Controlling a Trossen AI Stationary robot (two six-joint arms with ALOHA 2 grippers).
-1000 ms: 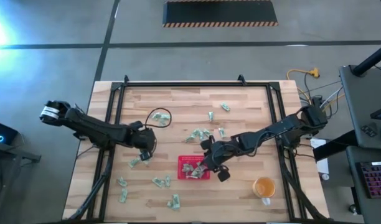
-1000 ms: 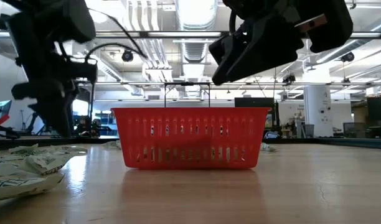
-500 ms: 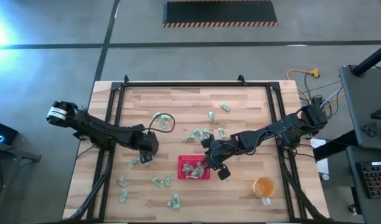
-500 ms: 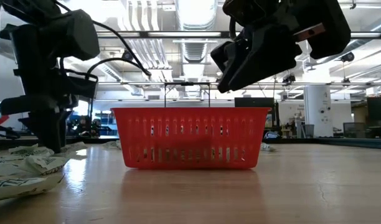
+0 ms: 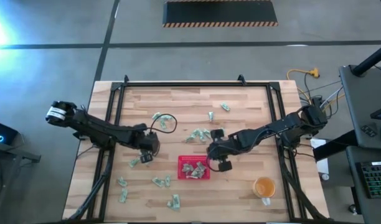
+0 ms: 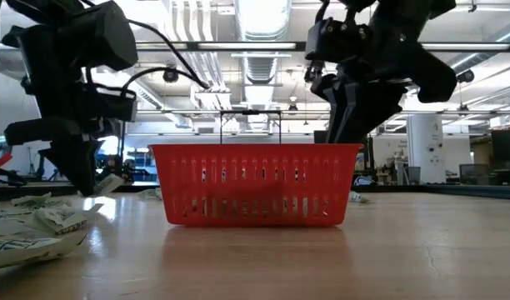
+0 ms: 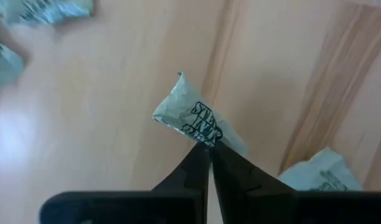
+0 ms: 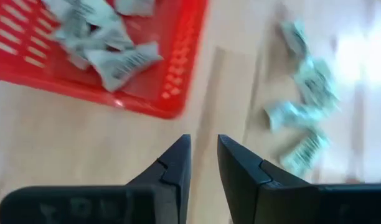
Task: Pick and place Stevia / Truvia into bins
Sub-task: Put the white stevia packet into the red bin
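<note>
The robot's left gripper will release the sachet inside the red tray (image 5: pixel 187 166), beside the other sachets on the side nearest this gripper.
My left gripper (image 5: pixel 145 155) is shut on one pale green and white sachet (image 7: pixel 192 117) left of the red tray (image 5: pixel 194 168), low over the table; it also shows in the low view (image 6: pixel 88 182). My right gripper (image 5: pixel 216 160) hangs just beyond the tray's right side, slightly open and empty, fingers pointing down (image 8: pixel 203 158). The tray rests flat on the table and holds several sachets (image 8: pixel 109 43). Other sachets lie flat on the table, in a cluster behind the tray (image 5: pixel 200 134) and scattered at the near left (image 5: pixel 159 182). My left gripper pinches the sachet by one end (image 7: pixel 206 138) between its two fingertips, coming from above and pointing down. The rest of the sachet sticks out past the fingertips. In the low view the sachet (image 6: pixel 111 183) hangs just off the table.
A round orange cup (image 5: pixel 264 186) stands near the table's near right. A black cable loop (image 5: pixel 165 121) hangs by the left arm. Loose sachets lie close to the low camera (image 6: pixel 30 225). Bare wood lies to the right of the tray.
My left gripper has dipped down to the table left of the tray and come up a little with a sachet between its fingers. My right gripper has gone from over the tray's right part toward the table's right edge and has tipped to point more steeply down.
</note>
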